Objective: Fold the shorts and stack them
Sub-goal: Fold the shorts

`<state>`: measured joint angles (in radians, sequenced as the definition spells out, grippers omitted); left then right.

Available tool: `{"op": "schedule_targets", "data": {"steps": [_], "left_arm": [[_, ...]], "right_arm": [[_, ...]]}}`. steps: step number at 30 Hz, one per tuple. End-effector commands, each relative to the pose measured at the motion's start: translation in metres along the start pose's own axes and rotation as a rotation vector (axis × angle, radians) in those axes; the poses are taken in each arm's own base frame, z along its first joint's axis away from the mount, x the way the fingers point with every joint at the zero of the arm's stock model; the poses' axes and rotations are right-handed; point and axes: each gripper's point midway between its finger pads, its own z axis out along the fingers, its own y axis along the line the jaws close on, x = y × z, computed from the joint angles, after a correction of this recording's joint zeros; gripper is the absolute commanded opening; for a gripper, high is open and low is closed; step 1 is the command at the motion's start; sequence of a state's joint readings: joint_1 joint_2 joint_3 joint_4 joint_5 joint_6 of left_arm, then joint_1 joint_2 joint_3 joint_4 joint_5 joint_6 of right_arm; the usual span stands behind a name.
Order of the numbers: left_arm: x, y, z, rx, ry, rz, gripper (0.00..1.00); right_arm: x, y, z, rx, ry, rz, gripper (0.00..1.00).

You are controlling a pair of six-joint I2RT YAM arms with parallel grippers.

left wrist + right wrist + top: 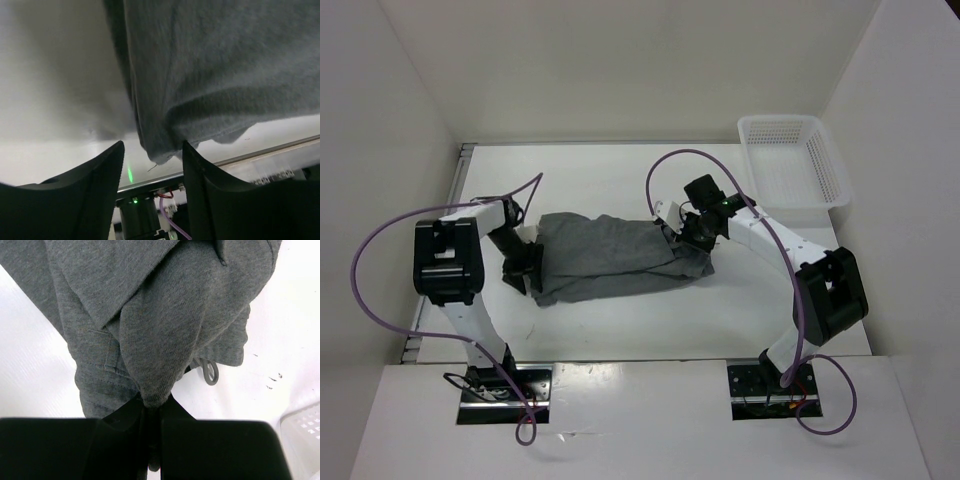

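My right gripper holds a bunched fold and the shorts' waist is crumpled, so I should open, grab the waist's edge [194, 364] by the drawstring loop and pull it straight.
The grey shorts [610, 258] lie crumpled across the middle of the table between the two arms. My right gripper [692, 238] is at their right end. In the right wrist view it [152, 407] is shut on a pinched fold of the grey fabric [165, 330], with the drawstring loop [210, 372] lying beside it. My left gripper [525, 268] is at the shorts' left end. In the left wrist view its jaws [152, 150] stand apart, and a corner of the shorts [215, 75] hangs down between the fingers [100, 170] without being clamped.
A white mesh basket [792, 160] stands at the table's far right corner, and its rim shows in the right wrist view [305, 427]. White walls enclose the table on the left, back and right. Purple cables loop off both arms.
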<state>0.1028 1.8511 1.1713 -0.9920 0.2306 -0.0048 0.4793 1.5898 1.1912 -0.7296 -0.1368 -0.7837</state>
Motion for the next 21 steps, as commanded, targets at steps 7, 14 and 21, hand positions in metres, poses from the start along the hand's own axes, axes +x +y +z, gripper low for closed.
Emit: {"op": "schedule_targets", "data": {"steps": [7,14,21], "left_arm": [[0.013,-0.023,-0.006,0.106,0.105,-0.019,0.14],[-0.004,-0.013,-0.033,0.077,0.005,-0.030,0.00],[0.017,-0.018,-0.068,0.102,0.025,-0.076,0.00]], "right_arm": [[0.000,-0.006,-0.009,0.032,-0.004,-0.027,0.00],[0.000,-0.024,-0.013,0.107,0.025,-0.068,0.00],[-0.007,-0.055,-0.046,0.181,0.033,-0.111,0.00]]}}
